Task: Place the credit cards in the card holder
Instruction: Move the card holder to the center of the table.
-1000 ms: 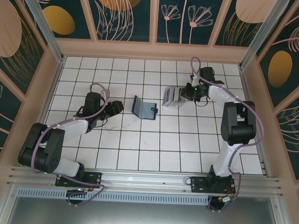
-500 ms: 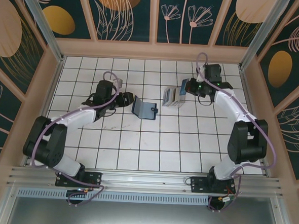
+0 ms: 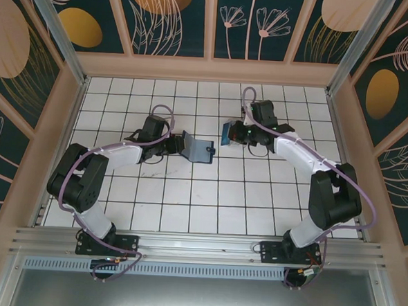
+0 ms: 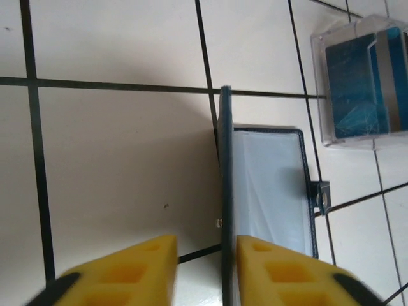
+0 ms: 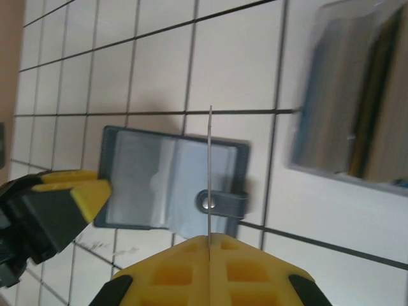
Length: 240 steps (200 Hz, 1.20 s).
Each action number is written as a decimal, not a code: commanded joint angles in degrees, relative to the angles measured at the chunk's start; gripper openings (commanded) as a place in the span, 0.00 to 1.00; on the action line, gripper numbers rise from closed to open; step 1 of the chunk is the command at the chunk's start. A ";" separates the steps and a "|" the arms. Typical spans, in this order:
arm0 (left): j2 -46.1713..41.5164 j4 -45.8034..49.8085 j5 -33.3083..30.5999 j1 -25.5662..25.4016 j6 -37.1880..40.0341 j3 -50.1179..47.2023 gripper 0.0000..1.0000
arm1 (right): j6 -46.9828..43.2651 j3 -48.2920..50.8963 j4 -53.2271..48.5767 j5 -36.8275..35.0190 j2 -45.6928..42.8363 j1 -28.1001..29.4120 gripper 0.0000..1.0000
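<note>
The navy flap is standing up between the open fingers of my left gripper, so I need to grip its edge (image 4: 227, 220) and lean it open before I slide the card in.
The card holder (image 3: 199, 148) lies open on the tiles, one dark navy flap standing upright (image 4: 224, 191) and its pale blue pocket face (image 5: 172, 185) lying flat. My left gripper (image 3: 176, 143) straddles that upright flap; the jaws stand a little open, with the right finger (image 4: 255, 255) against the flap and a gap left of it. My right gripper (image 5: 209, 237) is shut on one thin credit card (image 5: 210, 166), seen edge-on, hanging to the right of the holder (image 5: 220, 203). More credit cards stand in a clear box (image 4: 360, 83).
The clear card box (image 5: 357, 95) sits just right of the holder, close to my right wrist. Dark teal side walls (image 3: 67, 117) fence the tiled floor (image 3: 208, 202). Open tiles lie in front of the holder, toward the arm bases.
My left gripper moved right to the holder and narrowed around its upright flap. The right arm swung left, carrying a card from the clear box toward the holder.
</note>
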<state>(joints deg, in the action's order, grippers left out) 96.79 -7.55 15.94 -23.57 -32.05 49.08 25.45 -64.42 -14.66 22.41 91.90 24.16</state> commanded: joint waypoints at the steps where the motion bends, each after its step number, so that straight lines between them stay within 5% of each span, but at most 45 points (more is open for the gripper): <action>1: -1.70 -4.02 1.41 0.02 -0.72 -3.31 0.19 | 2.29 2.68 5.11 6.19 1.16 1.23 0.00; 58: -5.70 -3.88 7.39 0.02 -2.36 -9.63 0.03 | 3.92 7.04 11.03 13.96 4.15 3.92 0.00; 99: -9.96 -7.09 11.14 0.02 -4.88 -17.18 0.06 | 6.66 9.62 16.63 19.97 8.20 6.18 0.00; 157: -11.58 -8.18 6.64 0.02 -8.37 -18.98 0.27 | 13.22 14.75 27.35 21.41 11.73 9.42 0.00; 240: -7.14 -6.52 6.02 0.09 -7.76 -16.55 0.18 | 17.70 16.67 34.17 22.72 15.82 10.17 0.00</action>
<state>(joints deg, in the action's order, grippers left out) 88.23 -13.63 21.43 -23.57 -39.22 33.26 40.03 -48.56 14.83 43.79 105.16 33.65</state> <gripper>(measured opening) 0.204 0.054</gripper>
